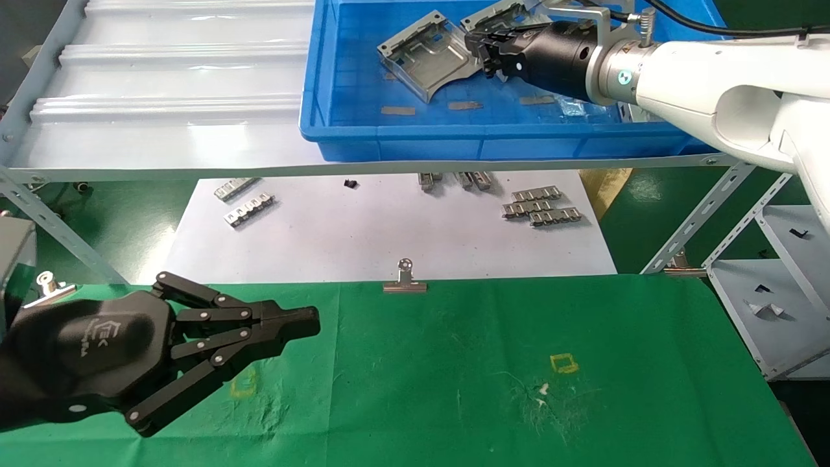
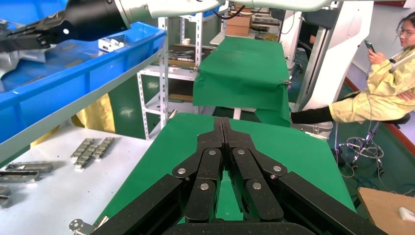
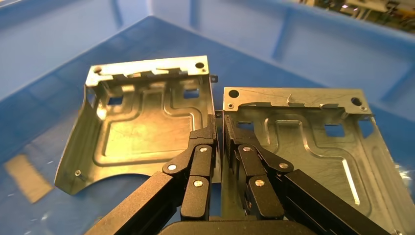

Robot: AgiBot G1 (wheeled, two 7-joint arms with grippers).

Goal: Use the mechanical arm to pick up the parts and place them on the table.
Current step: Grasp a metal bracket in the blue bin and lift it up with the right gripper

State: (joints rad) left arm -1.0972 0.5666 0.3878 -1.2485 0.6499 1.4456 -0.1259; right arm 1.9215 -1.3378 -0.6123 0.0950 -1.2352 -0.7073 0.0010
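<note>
Both sheet-metal parts are pinched at their adjoining sides by my right gripper, so next I open my right gripper and take only one part [image 3: 224, 104] by its own side.
Two silver-grey sheet-metal parts lie side by side in the blue bin [image 1: 454, 133]. My right gripper [image 1: 478, 50] reaches into the bin from the right. In the right wrist view its fingers [image 3: 219, 122] are closed on the upturned side wall of the right-hand part [image 3: 313, 142], next to the left-hand part [image 3: 142, 132]. In the head view the left-hand part [image 1: 428, 58] shows fully; the gripped part [image 1: 509, 11] is mostly hidden behind the wrist. My left gripper [image 1: 311, 322] is shut and empty, parked low over the green table [image 1: 454, 363] at the left; it also shows in the left wrist view [image 2: 221, 122].
The bin stands on a raised white shelf above a white paper sheet [image 1: 363, 233] with small ridged metal strips [image 1: 541, 206]. A silver binder clip [image 1: 404, 280] grips the table's far edge. Grey metal shelving [image 1: 765, 285] stands at the right.
</note>
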